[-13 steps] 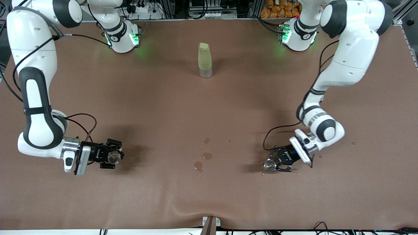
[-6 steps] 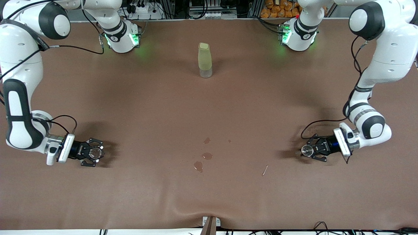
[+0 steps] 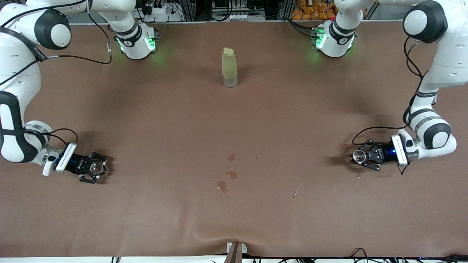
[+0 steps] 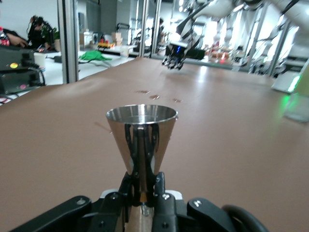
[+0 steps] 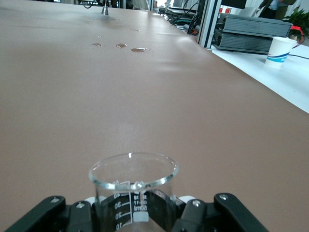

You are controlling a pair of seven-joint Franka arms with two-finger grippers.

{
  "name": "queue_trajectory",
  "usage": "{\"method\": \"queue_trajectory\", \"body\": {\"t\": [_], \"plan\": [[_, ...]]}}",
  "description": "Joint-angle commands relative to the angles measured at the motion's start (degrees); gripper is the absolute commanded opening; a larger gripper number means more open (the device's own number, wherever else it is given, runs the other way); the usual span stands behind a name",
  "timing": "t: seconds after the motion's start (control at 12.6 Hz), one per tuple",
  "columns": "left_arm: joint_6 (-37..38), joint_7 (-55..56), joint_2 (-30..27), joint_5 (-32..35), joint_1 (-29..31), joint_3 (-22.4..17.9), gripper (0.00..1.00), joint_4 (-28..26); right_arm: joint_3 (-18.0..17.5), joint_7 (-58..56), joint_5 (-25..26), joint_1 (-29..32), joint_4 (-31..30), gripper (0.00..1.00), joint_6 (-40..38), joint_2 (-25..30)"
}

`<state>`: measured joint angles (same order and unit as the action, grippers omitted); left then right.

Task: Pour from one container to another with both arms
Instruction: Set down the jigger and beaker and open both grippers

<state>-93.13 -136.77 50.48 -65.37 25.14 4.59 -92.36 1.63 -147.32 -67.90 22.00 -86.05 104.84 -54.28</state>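
Note:
The metal cone cup will stand on the brown table cover just off my left gripper's fingertips [image 3: 345, 149], where I will set it slightly toward the bottle.
My left gripper [image 3: 363, 157] is shut on the narrow stem of a shiny metal cone cup [image 3: 358, 156], held upright low over the table at the left arm's end. The left wrist view shows the cup [image 4: 141, 137] rising straight out of the gripper [image 4: 143, 186]. My right gripper [image 3: 90, 168] is shut on a small clear glass beaker [image 3: 97, 167], low over the table at the right arm's end. In the right wrist view the beaker [image 5: 133, 186] with printed graduations sits upright in the gripper [image 5: 135, 215]. I cannot tell whether either holds liquid.
A tall yellow-green bottle [image 3: 229, 67] stands upright midway between the two bases. Small puddles [image 3: 231, 174] and a thin streak of liquid [image 3: 297, 190] lie on the brown table cover [image 3: 234, 120], between the grippers. A paper cup [image 5: 280, 50] sits off the table.
Both arms have swung outward toward their own ends of the table, carrying the metal cup and the beaker farther apart. The stick, once under the left gripper, now lies uncovered.

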Motion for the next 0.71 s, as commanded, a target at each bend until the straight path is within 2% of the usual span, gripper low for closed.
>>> {"method": "queue_trajectory", "body": {"t": [0.0,0.08,0.24,0.63], "plan": [[3.56,0.19,-1.70,2.44,2.19,0.51,0.00,-1.25,-1.28,-0.43,-1.27,2.34,1.50,0.62,-1.39,-0.83],[5.14,-0.60,-1.61,2.44,2.72,0.51,0.00,-1.16,-1.28,-0.43,-1.62,2.43,1.41,1.00,-2.35,-1.00],[5.51,-2.00,-1.00,2.45,3.07,0.51,0.00,-1.25,-1.28,0.01,-2.59,2.43,1.32,1.00,-4.81,-1.18],[5.42,-5.35,1.29,2.44,2.81,0.51,0.00,-1.25,-1.19,1.60,-2.51,2.70,1.15,1.00,-5.08,-1.18]]}}
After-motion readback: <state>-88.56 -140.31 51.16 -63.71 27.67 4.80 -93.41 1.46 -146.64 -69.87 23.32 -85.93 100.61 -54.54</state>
